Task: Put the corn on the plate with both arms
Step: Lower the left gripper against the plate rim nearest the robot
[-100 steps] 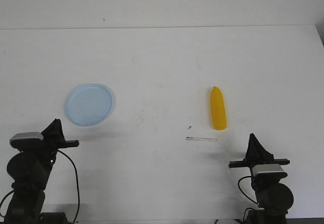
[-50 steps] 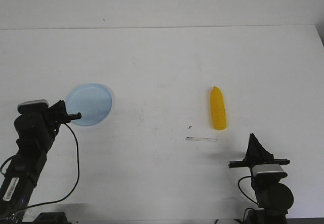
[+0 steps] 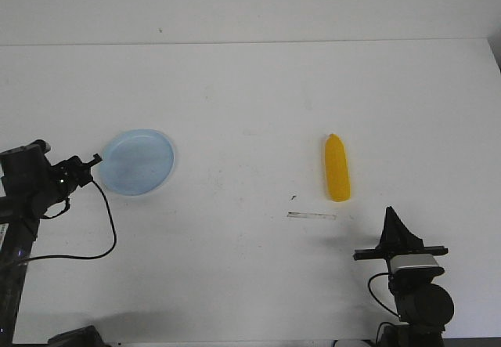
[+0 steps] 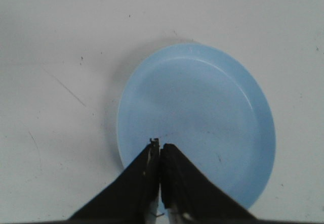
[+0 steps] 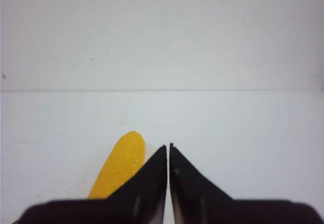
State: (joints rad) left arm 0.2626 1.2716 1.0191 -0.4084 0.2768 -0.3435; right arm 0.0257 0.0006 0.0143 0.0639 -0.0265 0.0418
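I take hold of the pale-blue plate next with my left gripper, closing on the plate's rim (image 3: 102,168) (image 4: 121,142) at the side farthest from the corn.
The pale-blue plate (image 3: 138,162) lies on the white table at the left; it also shows in the left wrist view (image 4: 202,128). The yellow-orange corn (image 3: 337,168) lies flat at the right, pointed end away from me, and its tip shows in the right wrist view (image 5: 119,168). My left gripper (image 3: 96,159) is shut and empty, its tips (image 4: 160,145) over the plate's left rim. My right gripper (image 3: 390,211) is shut and empty, near the table's front edge, short of the corn and slightly to its right (image 5: 168,145).
A thin grey strip (image 3: 311,215) and a small dark speck lie on the table just in front of the corn. The table's far edge (image 3: 250,43) meets a pale wall. The left arm's black cable (image 3: 106,222) hangs over the table.
My left arm has come down from its rest pose and swung left, bringing its shut gripper to the plate's left rim. The right arm, corn and plate have not moved.
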